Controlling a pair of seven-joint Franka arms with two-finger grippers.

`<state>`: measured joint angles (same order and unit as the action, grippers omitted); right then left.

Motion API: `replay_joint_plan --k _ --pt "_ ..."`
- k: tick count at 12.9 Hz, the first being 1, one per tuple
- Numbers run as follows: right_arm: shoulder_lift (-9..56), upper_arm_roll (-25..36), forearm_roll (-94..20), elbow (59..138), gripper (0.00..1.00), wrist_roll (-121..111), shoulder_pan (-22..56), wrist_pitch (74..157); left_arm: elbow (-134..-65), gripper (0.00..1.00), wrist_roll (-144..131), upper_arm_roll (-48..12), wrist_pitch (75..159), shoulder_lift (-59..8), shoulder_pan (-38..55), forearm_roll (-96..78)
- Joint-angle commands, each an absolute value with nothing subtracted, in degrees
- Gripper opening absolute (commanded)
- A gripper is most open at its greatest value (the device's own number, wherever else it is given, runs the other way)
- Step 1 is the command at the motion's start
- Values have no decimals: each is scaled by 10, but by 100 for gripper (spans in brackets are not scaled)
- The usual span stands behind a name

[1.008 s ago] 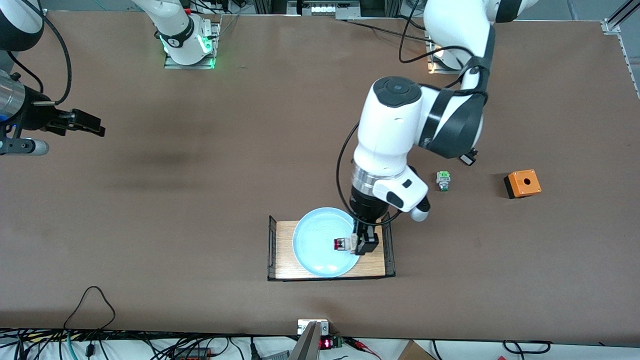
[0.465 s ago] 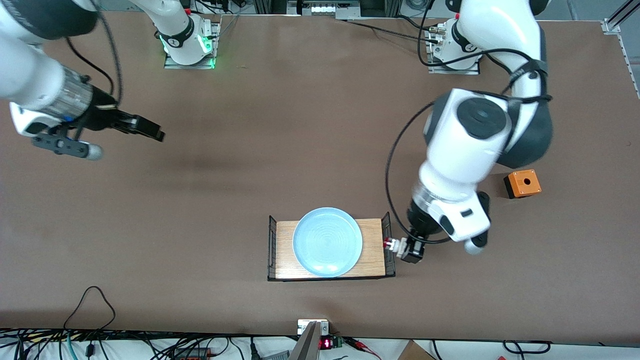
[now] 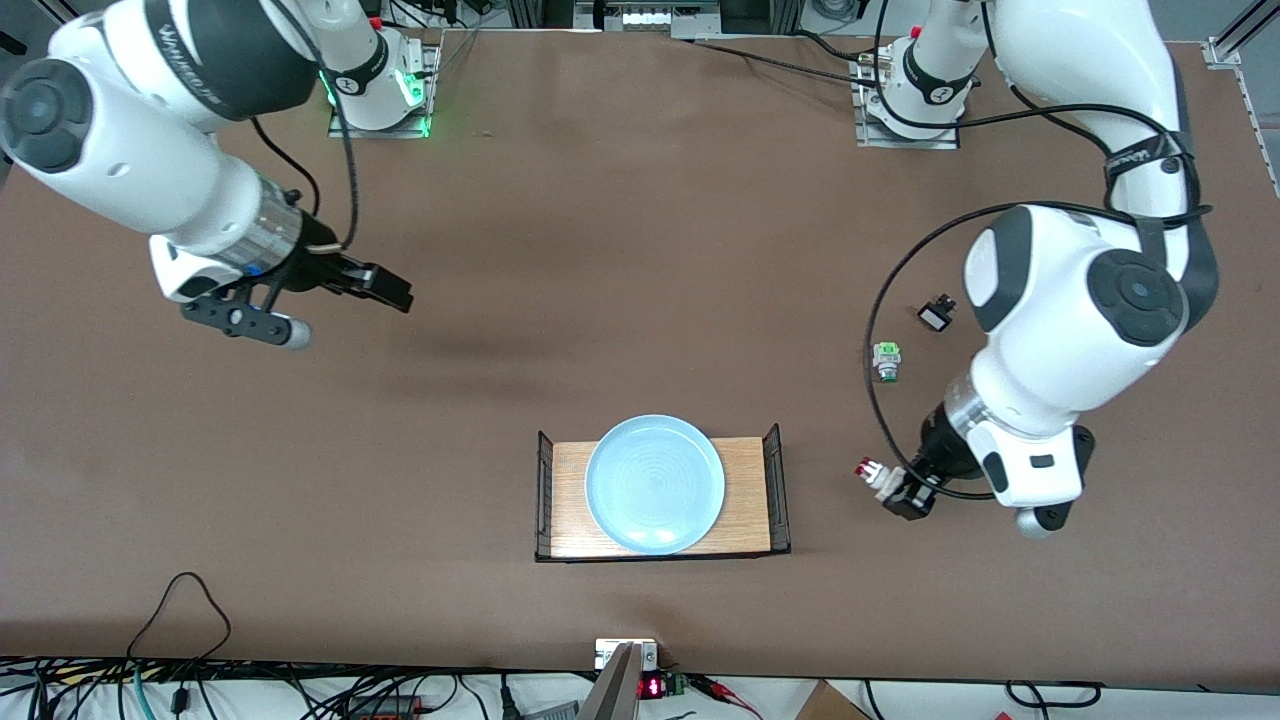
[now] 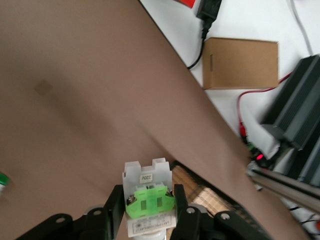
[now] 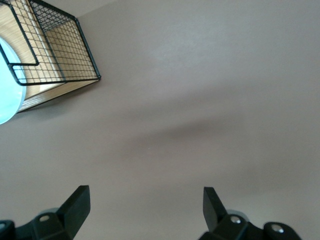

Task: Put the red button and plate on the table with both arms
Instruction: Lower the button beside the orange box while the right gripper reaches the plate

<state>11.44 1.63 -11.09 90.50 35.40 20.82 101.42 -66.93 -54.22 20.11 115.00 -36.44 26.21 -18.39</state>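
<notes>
Next, my left gripper lets go of the red button on the bare table (image 3: pixel 985 461) under that gripper's own wrist, farther from the tray.
My left gripper (image 3: pixel 893 487) is shut on the red button (image 3: pixel 870 471) and holds it over the bare table (image 3: pixel 640 250), beside the tray toward the left arm's end. In the left wrist view the button's white body and green block (image 4: pixel 148 202) sit between my fingers. The light blue plate (image 3: pixel 655 484) lies on the light-wood tray (image 3: pixel 745 490). My right gripper (image 3: pixel 385 287) is open and empty over the table toward the right arm's end; its wrist view (image 5: pixel 145 200) shows bare table, with a tray corner (image 5: pixel 55 60) and the plate's edge (image 5: pixel 7 90) farther off.
A green-and-white button (image 3: pixel 886 360) and a small black-and-white part (image 3: pixel 935 316) lie on the table under the left arm. A cardboard box (image 4: pixel 240 63) and cables lie off the table's front edge.
My left gripper lifted the red button off the plate and carried it past the tray toward the left arm's end. My right arm swung in over the table toward the tray.
</notes>
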Motion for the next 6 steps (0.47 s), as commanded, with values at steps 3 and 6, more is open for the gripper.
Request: replay_joint_plan --k 3,6 --pt "187 23 -115 877 100 493 302 1128 -783 2 -348 193 1151 -317 217 -209" --pt "247 23 -120 821 100 582 309 1173 -820 2 -241 194 1150 -321 190 -215"
